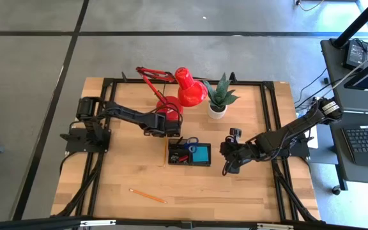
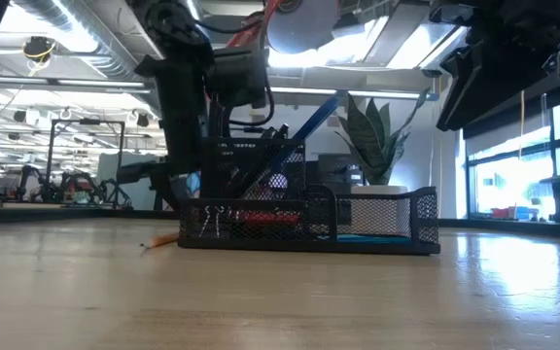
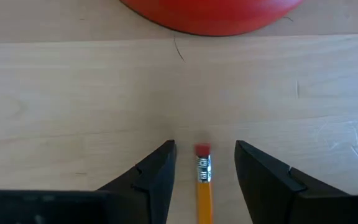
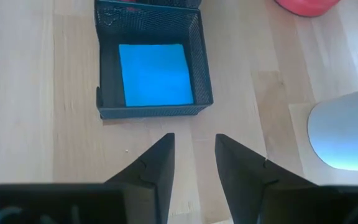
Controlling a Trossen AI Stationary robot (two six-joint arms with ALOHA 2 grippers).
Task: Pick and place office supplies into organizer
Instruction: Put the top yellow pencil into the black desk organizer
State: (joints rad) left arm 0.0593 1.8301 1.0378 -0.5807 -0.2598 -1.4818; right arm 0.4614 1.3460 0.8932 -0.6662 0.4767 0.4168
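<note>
My left gripper needs to grip the orange pencil beside the black mesh organizer on the body (image 1: 166,140) (image 3: 204,194) just behind its metal band.
The black mesh organizer (image 1: 189,153) stands mid-table with blue-handled scissors (image 1: 190,141), pens (image 1: 179,155) and a blue note pad (image 4: 156,73) in it. An orange pencil (image 3: 203,186) lies flat on the wood just left of the organizer, its red eraser end toward the lamp base (image 3: 210,12). My left gripper (image 3: 204,155) points down over it, open. One finger stands on each side of the eraser end, clear of it. My right gripper (image 4: 194,146) hovers open and empty to the right of the organizer (image 4: 151,62).
A red desk lamp (image 1: 184,89) and a potted plant (image 1: 219,99) stand behind the organizer, and the plant's white pot (image 4: 347,134) is close to my right gripper. A second pencil (image 1: 149,195) lies near the table's front edge. Black rails frame the tabletop.
</note>
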